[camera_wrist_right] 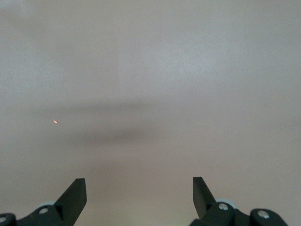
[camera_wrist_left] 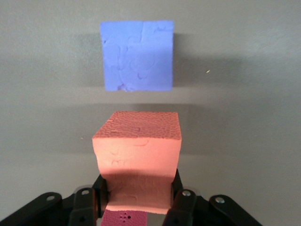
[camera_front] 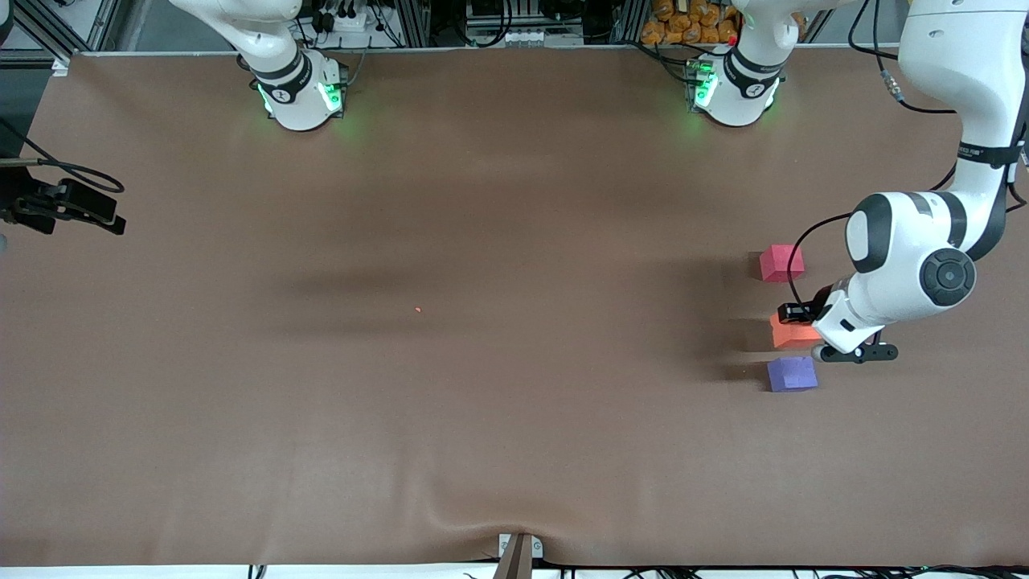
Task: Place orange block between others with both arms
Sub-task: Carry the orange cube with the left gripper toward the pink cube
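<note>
The orange block will leave my left gripper on the brown table midway (camera_front: pixel 786 319) (camera_wrist_left: pixel 133 165) between the red-pink cube and the purple cube, where I will let go of it.
My left gripper (camera_front: pixel 797 314) (camera_wrist_left: pixel 138 188) is shut on the orange block (camera_front: pixel 790 334) (camera_wrist_left: pixel 137 146), its fingers (camera_wrist_left: pixel 100 188) pressing two opposite faces. The block is held above the table, in the gap between the red-pink cube (camera_front: pixel 780 263) and the purple cube (camera_front: pixel 792 374). The left wrist view has the purple cube (camera_wrist_left: pixel 137 55) past the orange block and a strip of the red-pink cube (camera_wrist_left: pixel 127 219) under it. My right gripper (camera_wrist_right: pixel 138 188) (camera_front: pixel 100 215) waits open and empty over the right arm's end of the table.
Brown table covering (camera_front: pixel 482 402) spans the whole surface. A tiny orange speck (camera_front: pixel 418 309) (camera_wrist_right: pixel 55 121) lies near the middle. The arm bases (camera_front: pixel 301 92) glow green along the table's edge. A bracket (camera_front: pixel 518 551) sits at the edge nearest the front camera.
</note>
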